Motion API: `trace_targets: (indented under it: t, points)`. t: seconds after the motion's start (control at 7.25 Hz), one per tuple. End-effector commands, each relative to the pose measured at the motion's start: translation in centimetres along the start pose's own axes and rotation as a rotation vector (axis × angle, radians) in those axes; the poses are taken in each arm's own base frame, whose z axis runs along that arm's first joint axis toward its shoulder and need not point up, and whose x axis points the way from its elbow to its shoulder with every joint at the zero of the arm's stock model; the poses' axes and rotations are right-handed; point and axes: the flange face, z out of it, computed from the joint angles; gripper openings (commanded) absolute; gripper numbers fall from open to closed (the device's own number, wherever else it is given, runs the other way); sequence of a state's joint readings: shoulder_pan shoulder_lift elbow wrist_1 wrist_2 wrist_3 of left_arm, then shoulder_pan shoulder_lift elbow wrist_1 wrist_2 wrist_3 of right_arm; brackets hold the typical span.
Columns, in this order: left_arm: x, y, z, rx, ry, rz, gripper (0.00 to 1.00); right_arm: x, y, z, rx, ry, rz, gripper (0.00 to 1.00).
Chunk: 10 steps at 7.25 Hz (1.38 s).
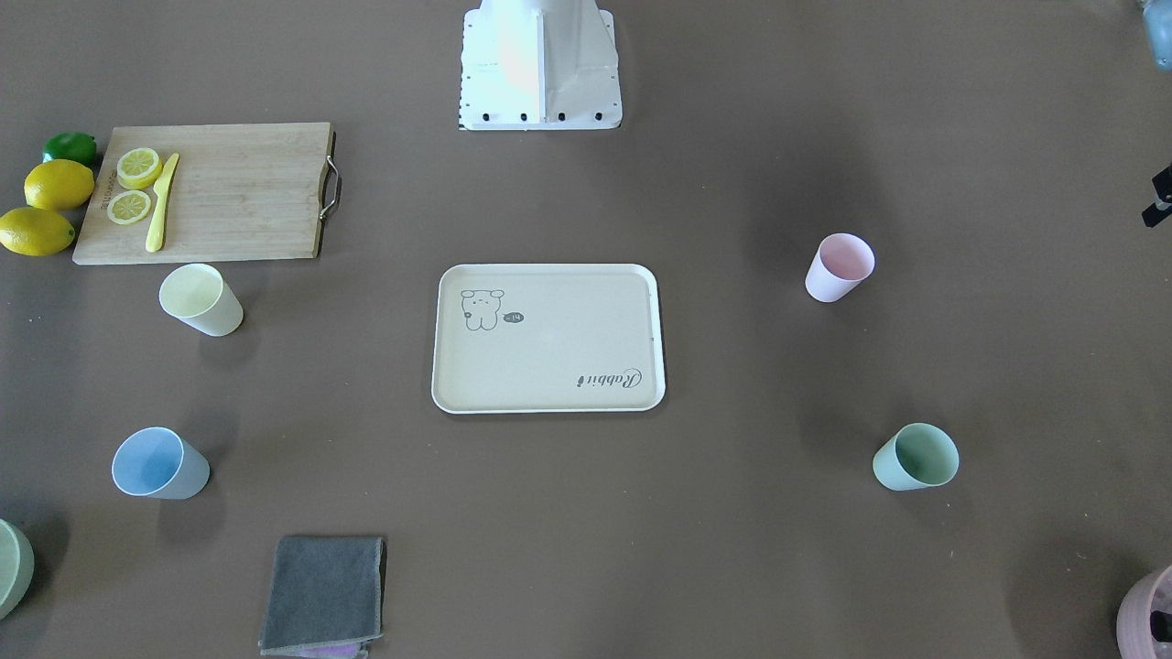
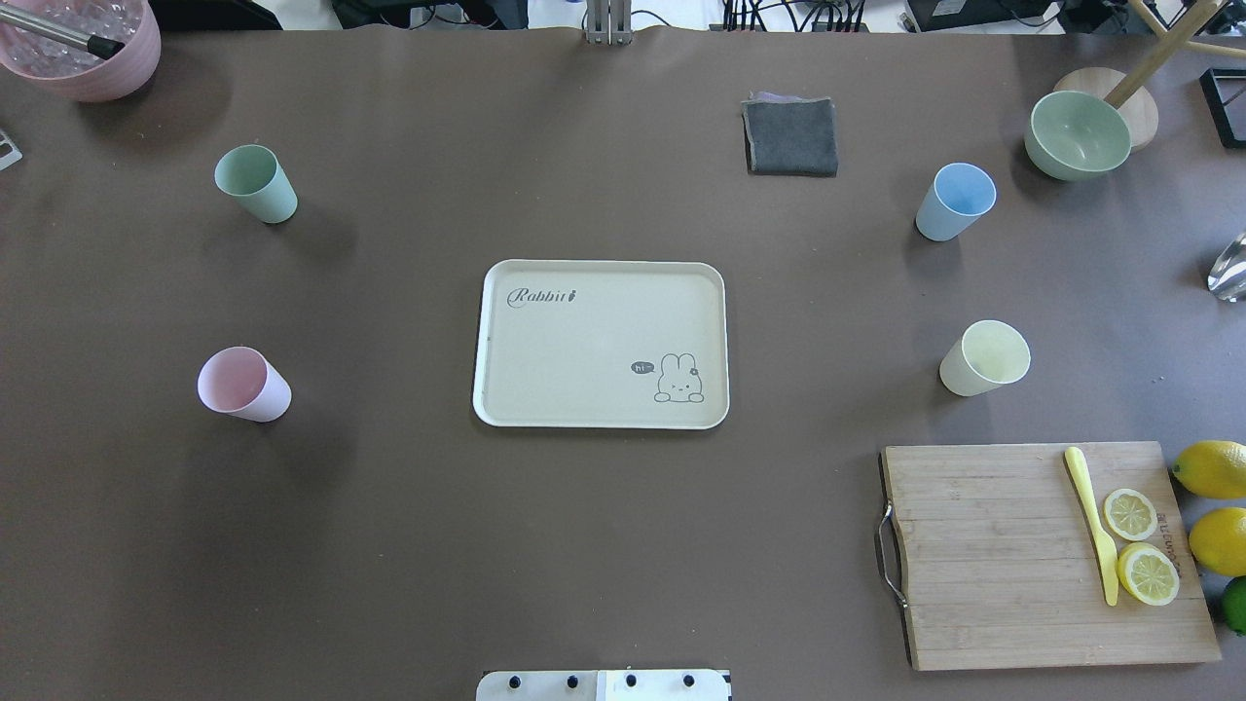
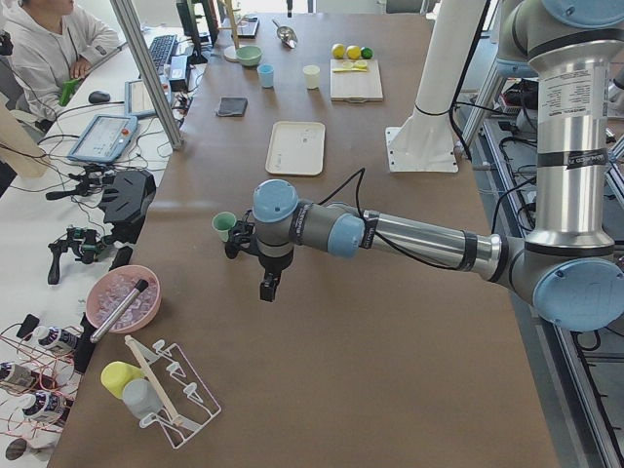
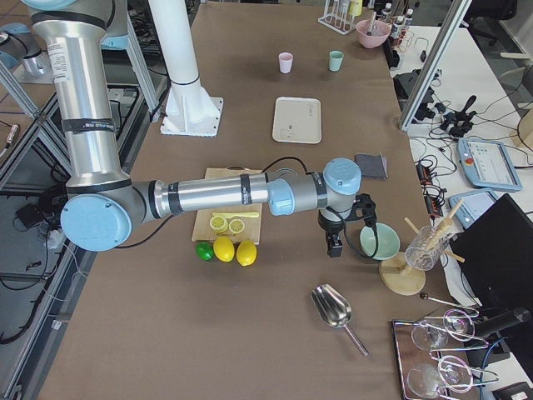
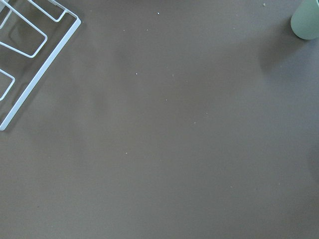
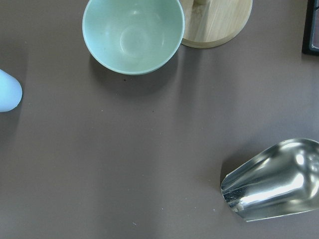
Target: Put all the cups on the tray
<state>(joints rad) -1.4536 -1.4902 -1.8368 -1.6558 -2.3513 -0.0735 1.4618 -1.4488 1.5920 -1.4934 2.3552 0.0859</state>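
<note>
I should next move my right gripper to the yellow cup and close on its rim (image 1: 180, 269) beside the cutting board.
The cream tray (image 2: 545, 341) lies flat at the table's middle with nothing on it. Four cups stand upright on the table around it: yellow (image 2: 985, 357), light blue (image 2: 955, 201), pink (image 2: 243, 384) and mint green (image 2: 256, 183). My left gripper (image 3: 270, 288) hangs above the table just beyond the mint cup (image 3: 225, 225), towards the table's end. My right gripper (image 4: 335, 247) hangs near the pale green bowl (image 4: 379, 242). Both show only in the side views, so I cannot tell whether they are open or shut. The mint cup (image 5: 306, 19) and the blue cup (image 6: 7, 91) sit at the edges of the wrist views.
A wooden cutting board (image 2: 983, 555) with lemon slices and a yellow knife lies near the yellow cup, with whole lemons (image 2: 1212, 467) beside it. A grey cloth (image 2: 790, 136), a pink pot (image 2: 83, 49), a metal scoop (image 6: 274, 181) and a wire rack (image 5: 30, 45) are also there.
</note>
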Motion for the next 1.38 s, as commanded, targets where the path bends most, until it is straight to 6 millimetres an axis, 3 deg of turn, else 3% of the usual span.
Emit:
trace_targets:
  t: [0.0,1.24]
  points:
    - [-0.20,0.11,0.09,-0.001,-0.006,0.000,0.98,0.01,0.09,-0.01,0.001,0.000,-0.001,1.00]
    - [-0.20,-0.29,0.29,0.001,0.001,-0.002,0.98,-0.38,0.00,-0.14,0.008,-0.002,-0.012,1.00]
